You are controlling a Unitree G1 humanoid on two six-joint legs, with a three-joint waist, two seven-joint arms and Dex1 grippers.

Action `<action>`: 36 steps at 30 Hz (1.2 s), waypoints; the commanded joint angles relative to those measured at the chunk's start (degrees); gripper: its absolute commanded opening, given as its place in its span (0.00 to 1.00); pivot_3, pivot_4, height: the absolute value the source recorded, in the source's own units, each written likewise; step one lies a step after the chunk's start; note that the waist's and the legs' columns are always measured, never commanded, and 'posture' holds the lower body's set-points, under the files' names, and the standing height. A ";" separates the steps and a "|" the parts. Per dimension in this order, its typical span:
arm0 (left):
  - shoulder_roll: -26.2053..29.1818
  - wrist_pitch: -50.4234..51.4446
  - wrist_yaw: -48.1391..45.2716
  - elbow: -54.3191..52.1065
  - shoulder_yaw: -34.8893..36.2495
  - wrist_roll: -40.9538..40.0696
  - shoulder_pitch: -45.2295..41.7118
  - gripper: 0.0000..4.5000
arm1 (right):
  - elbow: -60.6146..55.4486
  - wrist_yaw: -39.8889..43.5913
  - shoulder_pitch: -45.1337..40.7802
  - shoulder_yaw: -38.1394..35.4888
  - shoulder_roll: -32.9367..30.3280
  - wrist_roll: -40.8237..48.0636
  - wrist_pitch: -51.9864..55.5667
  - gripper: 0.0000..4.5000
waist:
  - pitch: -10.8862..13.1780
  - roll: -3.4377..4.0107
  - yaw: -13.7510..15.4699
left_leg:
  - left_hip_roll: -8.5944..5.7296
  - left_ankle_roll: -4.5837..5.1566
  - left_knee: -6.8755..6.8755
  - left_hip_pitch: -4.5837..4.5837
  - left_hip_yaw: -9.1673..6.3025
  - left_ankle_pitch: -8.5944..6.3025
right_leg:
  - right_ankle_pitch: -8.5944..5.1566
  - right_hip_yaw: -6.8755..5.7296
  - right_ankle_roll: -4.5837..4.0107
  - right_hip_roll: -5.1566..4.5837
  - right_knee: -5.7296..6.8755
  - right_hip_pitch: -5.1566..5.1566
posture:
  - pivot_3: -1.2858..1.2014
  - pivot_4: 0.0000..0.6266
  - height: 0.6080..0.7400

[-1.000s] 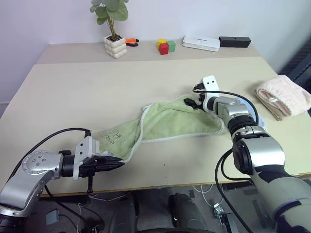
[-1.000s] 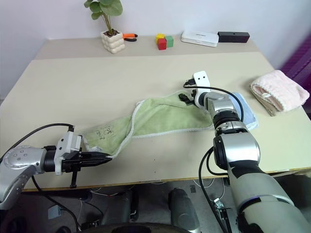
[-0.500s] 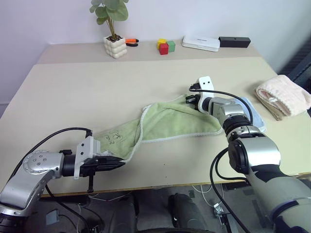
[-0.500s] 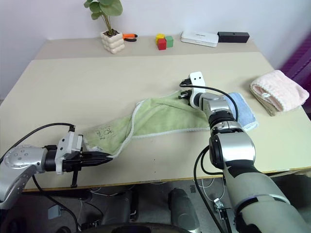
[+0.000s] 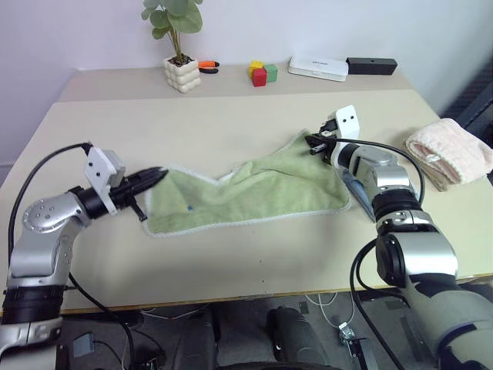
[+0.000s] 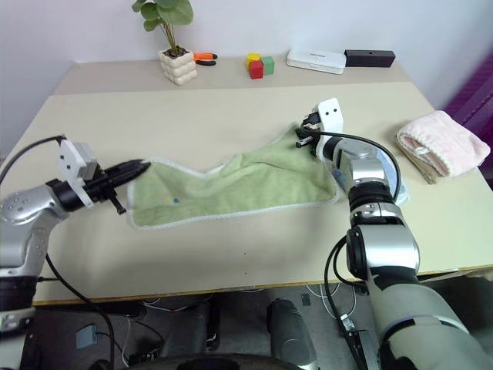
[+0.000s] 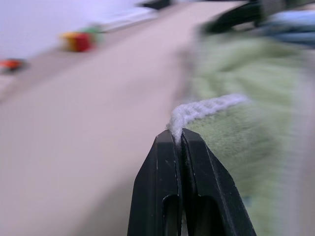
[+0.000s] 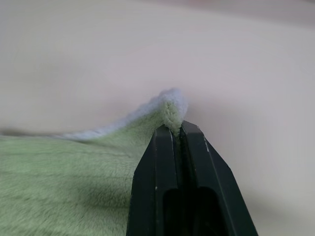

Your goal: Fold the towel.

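Note:
My right gripper has the towel's far corner. It will let go of that corner just inside its near corner [image 5: 333,200], beside the light blue cloth.
The light green towel [image 5: 246,193] with white edging lies stretched across the middle of the table, its two far corners lifted. My left gripper [image 5: 158,174] is shut on the towel's left corner [image 7: 197,110], held a little above the table. My right gripper [image 5: 312,143] is shut on the towel's right far corner [image 8: 170,105], also raised. Between the two grippers the far edge sags down to the tabletop. The near edge rests flat on the table.
A light blue cloth [image 6: 385,181] lies under my right arm, and a pink-cream folded towel [image 5: 451,154] sits at the right edge. Along the back stand a potted plant [image 5: 181,58], coloured blocks [image 5: 263,73], a white box [image 5: 318,68] and a black box [image 5: 371,66].
My left gripper carried its towel corner up and away from the table's near edge, unfolding the towel. My right gripper shut on the other corner and lifted it.

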 commanded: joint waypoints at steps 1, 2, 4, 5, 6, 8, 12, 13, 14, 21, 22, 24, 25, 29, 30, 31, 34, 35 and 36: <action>-0.64 -4.01 3.27 5.04 -0.61 4.38 -4.05 0.00 | -11.17 0.27 2.78 -0.49 -1.41 1.34 0.85 0.01 | 0.00 0.00 0.03 | 0.00 0.00 -0.01 0.00 -0.01 0.00 | 0.00 0.00 0.00 0.00 0.01 -0.01 | 0.52 0.24 1.00; -1.11 -4.25 4.69 7.48 -0.88 5.33 -6.16 0.00 | -13.60 -0.15 3.84 -1.00 -1.67 1.75 1.54 0.01 | 0.00 0.01 0.12 | 0.01 0.00 -0.01 -0.01 0.00 0.00 | 0.00 0.00 0.00 0.01 0.02 -0.03 | 0.52 0.24 1.00; -1.59 -6.28 7.23 13.50 -1.58 8.23 -10.51 0.00 | -16.85 -1.54 5.52 -1.94 -2.22 2.14 2.49 0.01 | 0.01 0.00 0.40 | 0.00 0.00 0.03 -0.02 -0.02 0.00 | 0.00 -0.03 0.00 0.02 0.09 -0.03 | 0.52 0.24 1.00; -1.64 -7.19 7.95 16.06 -1.87 9.33 -12.09 0.00 | -17.67 -2.11 6.01 -2.09 -2.36 2.16 2.59 0.01 | 0.01 0.00 0.40 | 0.00 -0.01 0.06 -0.03 -0.03 0.01 | 0.00 -0.04 0.01 0.01 0.11 -0.02 | 0.52 0.24 1.00; -1.64 -8.32 9.62 19.47 -2.20 10.94 -14.21 0.00 | -18.35 -2.64 6.41 -2.19 -2.44 2.16 2.47 0.01 | 0.00 0.00 0.39 | 0.00 -0.01 0.09 -0.02 -0.02 0.01 | 0.00 -0.03 0.01 0.01 0.13 -0.01 | 0.52 0.24 1.00; -1.76 -10.63 12.19 26.08 -2.73 13.30 -18.59 0.00 | -19.15 -4.20 6.68 -2.84 -2.27 2.59 2.27 0.01 | 0.00 -0.01 0.36 | -0.02 -0.01 0.09 -0.02 -0.02 0.01 | 0.00 -0.03 0.01 0.00 0.10 0.01 | 0.52 0.24 1.00; -2.81 -16.87 16.62 42.18 -5.34 18.61 -29.66 0.00 | -16.18 -6.67 4.69 -2.57 -1.09 2.01 -0.46 0.01 | 0.01 -0.01 0.46 | -0.02 -0.01 0.07 -0.04 -0.04 0.01 | 0.00 -0.08 0.01 0.02 0.11 -0.01 | 0.52 0.24 1.00; -3.36 -18.61 18.79 47.02 -6.25 20.41 -33.18 0.00 | -14.19 -7.45 3.23 -2.00 -0.31 1.38 -2.06 0.01 | 0.01 -0.01 0.46 | -0.02 -0.01 0.07 -0.04 -0.04 0.01 | 0.00 -0.07 0.02 0.02 0.10 -0.01 | 0.52 0.24 1.00; -3.82 -20.04 20.16 51.06 -6.93 21.61 -36.24 0.00 | -12.00 -8.29 1.56 -1.64 0.44 0.93 -3.50 0.01 | 0.02 -0.04 0.43 | -0.03 -0.01 0.08 -0.03 -0.03 0.01 | 0.01 -0.06 0.02 0.01 0.09 0.00 | 0.52 0.24 1.00; -3.34 -29.16 24.90 67.27 -10.01 27.54 -52.96 0.00 | 4.29 -15.16 -11.80 -2.51 0.98 -1.01 -16.60 0.01 | 0.05 -0.04 0.10 | -0.04 -0.03 -0.02 -0.33 -0.01 0.03 | 0.03 -0.05 0.08 0.01 0.03 -0.34 | 0.52 0.24 1.00; -2.73 -30.09 23.66 67.97 -9.92 27.58 -53.71 0.00 | 4.58 -15.01 -12.20 -2.82 0.75 -0.67 -18.24 0.01 | 0.05 -0.04 0.09 | -0.04 -0.03 -0.06 -0.38 0.00 0.03 | 0.03 -0.05 0.08 0.02 0.01 -0.41 | 0.52 0.24 1.00; -1.62 -31.77 21.04 68.70 -9.27 27.18 -54.30 0.00 | 3.74 -13.65 -11.65 -3.34 0.55 0.40 -20.82 0.01 | 0.05 -0.04 0.07 | -0.04 -0.04 -0.11 -0.47 0.02 0.03 | 0.02 -0.05 0.09 0.01 -0.01 -0.51 | 0.52 0.24 1.00; -0.83 -32.64 19.76 68.79 -8.70 26.69 -54.19 0.00 | 2.02 -12.19 -10.35 -3.40 0.57 1.05 -21.61 0.01 | 0.06 -0.04 0.05 | -0.04 -0.04 -0.13 -0.47 0.04 0.03 | 0.02 -0.05 0.09 0.01 -0.03 -0.51 | 0.52 0.24 1.00; 1.63 -37.60 10.82 67.65 -5.96 23.12 -51.19 0.00 | -9.26 -5.49 -1.95 -3.32 0.91 4.80 -19.69 0.01 | 0.05 -0.04 0.10 | -0.03 -0.06 -0.05 -0.56 0.08 0.04 | 0.02 -0.06 0.10 -0.01 -0.02 -0.56 | 0.52 0.24 1.00; 2.13 -39.17 5.92 66.45 -5.08 21.24 -49.08 0.00 | -14.38 -4.30 2.31 -2.75 0.44 5.20 -18.43 0.01 | 0.06 -0.04 0.11 | -0.03 -0.09 -0.01 -0.57 0.08 0.06 | 0.02 -0.06 0.10 -0.01 0.00 -0.56 | 0.52 0.24 1.00; 2.67 -40.41 0.99 65.15 -4.15 19.27 -46.70 0.00 | -19.96 -2.37 6.96 -2.29 -0.19 6.36 -16.00 0.01 | 0.04 -0.01 0.17 | -0.03 -0.13 0.03 -0.58 0.09 0.08 | 0.02 -0.07 0.11 -0.03 0.05 -0.57 | 0.52 0.24 1.00; 3.46 -40.64 -9.64 61.27 -1.32 13.54 -40.73 0.00 | -33.30 -0.39 17.23 -1.76 -2.35 7.32 -11.70 0.01 | 0.03 0.00 0.34 | -0.01 -0.17 0.05 -0.58 0.07 0.11 | 0.02 -0.08 0.10 -0.03 0.10 -0.56 | 0.52 0.24 1.00; 3.68 -41.21 -11.85 59.62 -0.90 12.39 -38.35 0.00 | -36.72 0.25 19.77 -1.94 -3.18 8.11 -9.59 0.01 | 0.03 0.00 0.36 | -0.01 -0.20 0.04 -0.59 0.07 0.13 | 0.02 -0.08 0.10 -0.04 0.11 -0.56 | 0.52 0.24 1.00; 3.85 -41.08 -14.60 57.49 -0.51 11.05 -35.56 0.00 | -39.76 0.83 22.24 -2.23 -4.14 8.69 -7.89 0.01 | 0.04 0.00 0.34 | -0.01 -0.21 0.06 -0.59 0.07 0.13 | 0.02 -0.08 0.10 -0.04 0.14 -0.56 | 0.52 0.24 1.00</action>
